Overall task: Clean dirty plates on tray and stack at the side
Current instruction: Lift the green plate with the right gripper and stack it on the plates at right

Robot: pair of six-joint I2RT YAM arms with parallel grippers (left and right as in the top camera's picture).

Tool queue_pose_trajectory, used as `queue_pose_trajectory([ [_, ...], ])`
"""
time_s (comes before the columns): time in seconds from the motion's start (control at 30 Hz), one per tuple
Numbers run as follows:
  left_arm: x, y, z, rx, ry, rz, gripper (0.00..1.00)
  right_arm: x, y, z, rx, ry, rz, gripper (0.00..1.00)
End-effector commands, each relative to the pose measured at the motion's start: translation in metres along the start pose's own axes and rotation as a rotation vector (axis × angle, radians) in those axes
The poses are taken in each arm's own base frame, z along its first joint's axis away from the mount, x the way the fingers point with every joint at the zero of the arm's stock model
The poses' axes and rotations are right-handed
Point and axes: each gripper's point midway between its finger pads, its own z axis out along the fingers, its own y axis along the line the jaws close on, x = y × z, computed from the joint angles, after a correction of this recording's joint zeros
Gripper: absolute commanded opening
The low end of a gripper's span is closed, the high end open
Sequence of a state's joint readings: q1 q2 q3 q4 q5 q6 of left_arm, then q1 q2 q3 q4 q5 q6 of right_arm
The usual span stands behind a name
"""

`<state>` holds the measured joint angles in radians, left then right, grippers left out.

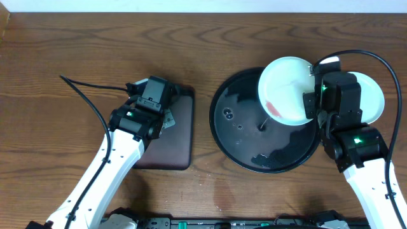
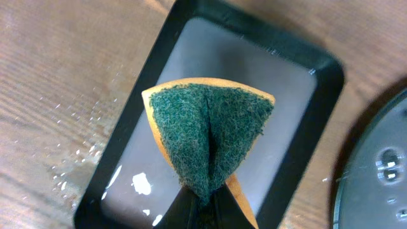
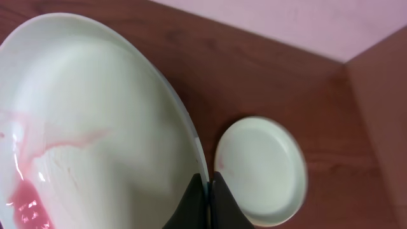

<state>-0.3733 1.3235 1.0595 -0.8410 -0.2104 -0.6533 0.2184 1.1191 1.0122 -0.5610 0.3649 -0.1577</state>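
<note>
My right gripper will release the smeared plate on top of the other pale plate (image 1: 353, 98) (image 3: 259, 172) next to the round black tray.
A pale plate (image 1: 286, 89) with a red-brown smear hangs tilted over the back right of the round black tray (image 1: 235, 127). My right gripper (image 1: 311, 97) is shut on its right rim. In the right wrist view the fingertips (image 3: 196, 194) pinch the thin rim of that plate (image 3: 89, 127), with the smear at lower left. A second pale plate (image 1: 374, 95) lies on the wood to the right of the tray, seen also as a plate (image 3: 261, 168) just beyond the fingers. My left gripper (image 2: 203, 207) is shut on a folded green-and-orange sponge (image 2: 206, 133).
The left gripper (image 1: 166, 119) hovers over a small rectangular black tray (image 2: 305, 70) that is wet and glossy, left of the round tray's rim (image 2: 375, 172). Water drops lie on the round tray. A black cable (image 1: 89, 95) trails over the wood at the left.
</note>
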Motion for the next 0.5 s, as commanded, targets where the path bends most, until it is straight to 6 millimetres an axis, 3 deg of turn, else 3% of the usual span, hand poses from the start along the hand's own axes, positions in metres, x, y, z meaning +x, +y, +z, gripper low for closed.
queue_pose_trajectory([
  [0.0,0.015,0.010,0.003,-0.017,0.048,0.028,0.08,-0.014,-0.011,-0.003,0.079,-0.041,-0.197,0.01],
  [0.17,0.021,0.014,0.007,-0.034,0.067,0.034,0.08,-0.045,-0.020,-0.015,0.228,-0.122,-0.387,0.01],
  [0.47,0.021,0.014,0.007,-0.032,0.064,0.033,0.07,-0.082,0.008,-0.034,0.257,-0.247,-0.698,0.01],
])
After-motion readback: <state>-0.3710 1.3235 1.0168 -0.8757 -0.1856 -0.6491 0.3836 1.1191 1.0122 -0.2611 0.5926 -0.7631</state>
